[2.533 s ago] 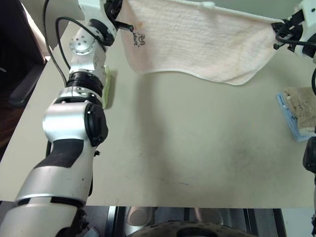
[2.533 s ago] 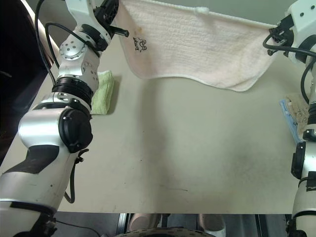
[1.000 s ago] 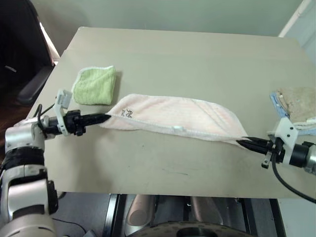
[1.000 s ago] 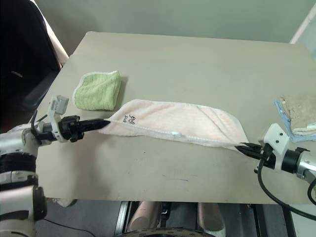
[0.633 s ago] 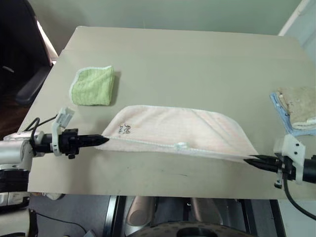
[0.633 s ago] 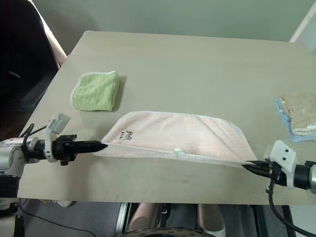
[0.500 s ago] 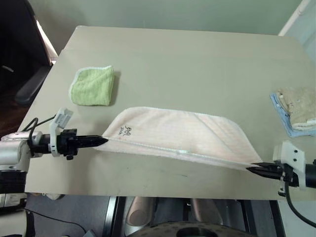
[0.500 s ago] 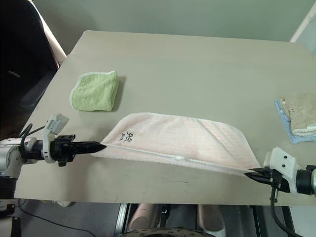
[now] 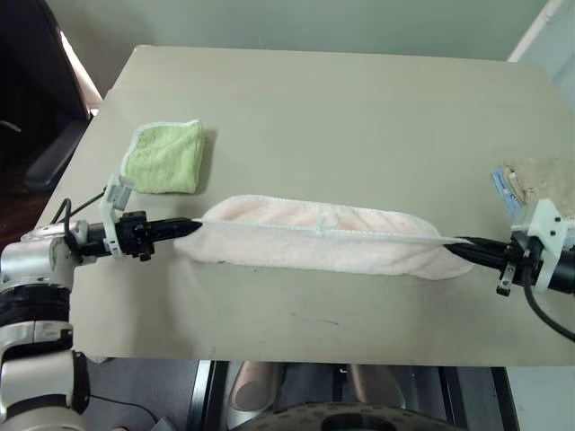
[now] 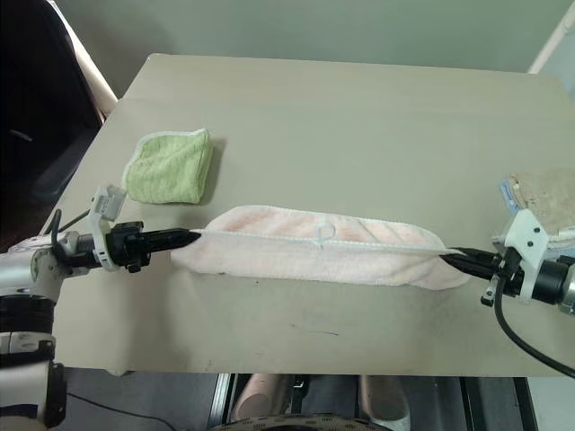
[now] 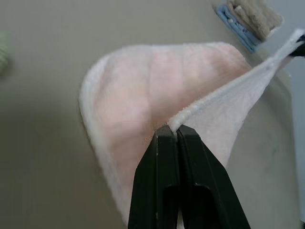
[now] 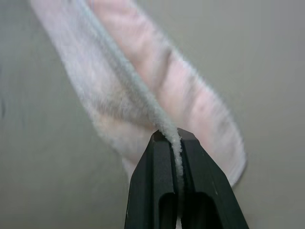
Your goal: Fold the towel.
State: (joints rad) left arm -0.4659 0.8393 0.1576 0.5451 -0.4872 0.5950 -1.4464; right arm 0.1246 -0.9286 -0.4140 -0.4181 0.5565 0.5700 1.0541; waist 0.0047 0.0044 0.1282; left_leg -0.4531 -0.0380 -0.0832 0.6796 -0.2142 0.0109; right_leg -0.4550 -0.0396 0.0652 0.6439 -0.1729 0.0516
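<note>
Next, my left gripper lets go of the pale pink towel's held corner on its far corner [image 9: 226, 191] [image 11: 102, 57] nearest the green cloth. The towel now lies across the table's near half.
The pale pink towel [image 9: 323, 242] with white edging stretches left to right across the near half of the table, doubled over lengthwise, its small white loop [image 9: 325, 223] on the top edge. My left gripper [image 9: 194, 226] is shut on the towel's left corner, and the left wrist view shows the white edge pinched between the black fingers [image 11: 164, 157]. My right gripper [image 9: 452, 244] is shut on the right corner, where the edging runs between its fingers [image 12: 162, 157]. The top edge is held taut just above the table, and the rest of the cloth rests on it.
A folded green cloth [image 9: 163, 158] lies at the left of the beige table [image 9: 341, 108], just beyond my left gripper. A beige cloth on a blue one [image 9: 526, 175] sits at the right edge. A dark chair [image 9: 36, 81] stands left of the table.
Both grippers carried the taut top edge away from me over the cloth lying on the table, so the towel now looks narrower and doubled. The dark printed mark has gone out of sight.
</note>
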